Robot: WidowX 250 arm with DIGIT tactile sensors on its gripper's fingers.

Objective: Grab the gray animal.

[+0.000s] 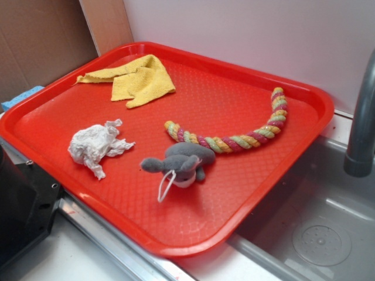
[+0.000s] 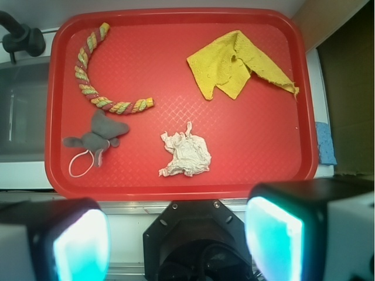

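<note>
Next, I close my gripper on the middle of the gray animal (image 1: 182,160) (image 2: 98,136), between its white loop string and its rounded end next to the twisted rope.
The gray animal (image 1: 180,161) lies on the red tray (image 1: 234,193), near its front middle, with a pale patch and a white loop string hanging toward the tray's front edge. In the wrist view the gray animal (image 2: 96,137) lies at the tray's (image 2: 258,167) lower left, its loop below it. My gripper (image 2: 177,240) is open and empty, high above and off the tray's near edge; its two fingers (image 2: 79,241) glow teal at the bottom of the wrist view. The gripper itself does not show in the exterior view.
A multicoloured twisted rope (image 1: 246,136) curves just behind the animal. A crumpled white paper wad (image 1: 94,145) lies to its left, a yellow cloth (image 1: 137,79) at the back. A sink basin (image 1: 319,234) and gray faucet (image 1: 363,117) stand right. The robot's black base (image 1: 23,205) is at left.
</note>
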